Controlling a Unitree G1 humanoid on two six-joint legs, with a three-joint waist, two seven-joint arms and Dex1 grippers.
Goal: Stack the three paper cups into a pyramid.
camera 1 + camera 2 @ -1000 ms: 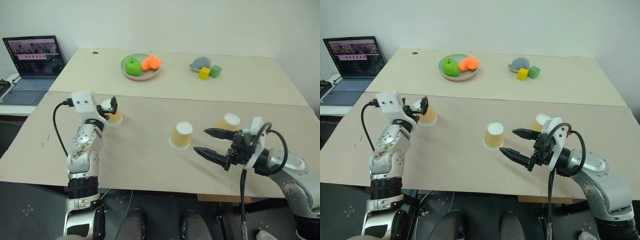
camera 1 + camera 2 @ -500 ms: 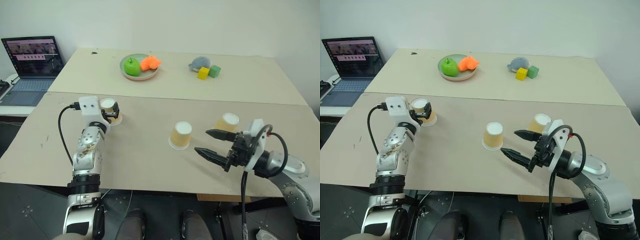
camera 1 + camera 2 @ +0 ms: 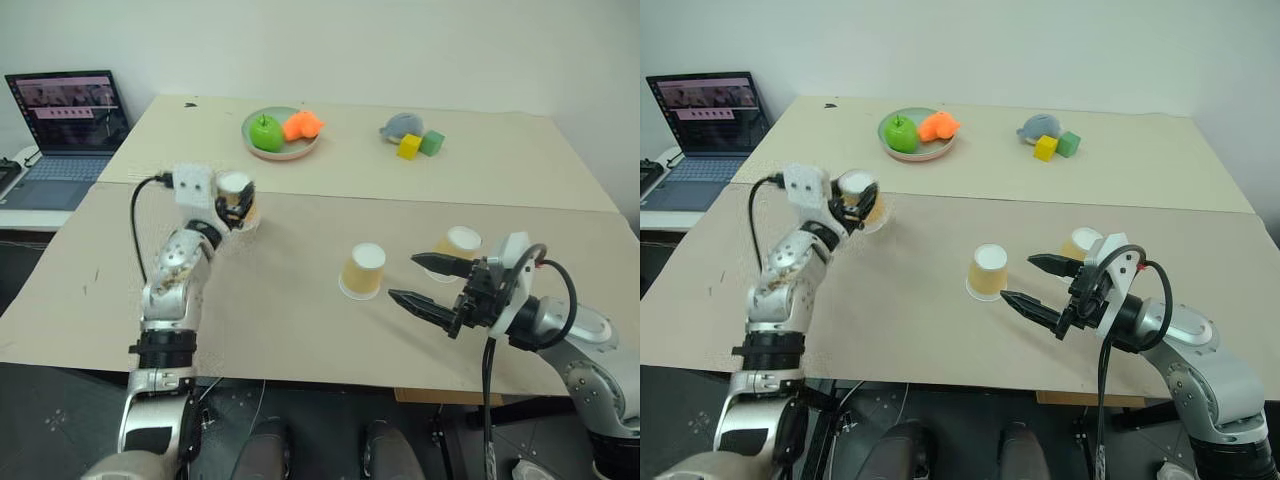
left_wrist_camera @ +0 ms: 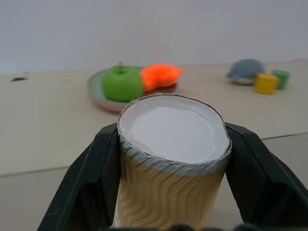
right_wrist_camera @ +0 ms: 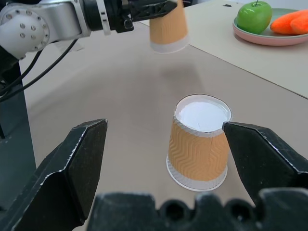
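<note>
The robot's right gripper needs to next close on the sides of the third cup (image 3: 453,247), the one behind its fingers, while the middle cup stays upright.
Three tan paper cups with white ends are in view. My left gripper (image 3: 237,200) is shut on one cup (image 3: 239,203), upside down and lifted off the table at the left; the left wrist view shows that cup (image 4: 168,163) clamped between both fingers. A second upturned cup (image 3: 363,271) stands mid-table, and the right wrist view shows it (image 5: 200,142) just ahead of my right gripper. The third cup (image 3: 459,244) stands behind the right gripper (image 3: 428,282), which hovers open and empty to the right of the middle cup.
A plate (image 3: 290,153) with a green apple (image 3: 266,132) and an orange toy (image 3: 303,126) sits at the back. A grey toy (image 3: 401,125), a yellow block (image 3: 408,147) and a green block (image 3: 431,142) lie back right. A laptop (image 3: 68,120) stands on the far left.
My left gripper closed on the left cup and lifted it off the table, moving up and to the right. The right arm stayed still.
</note>
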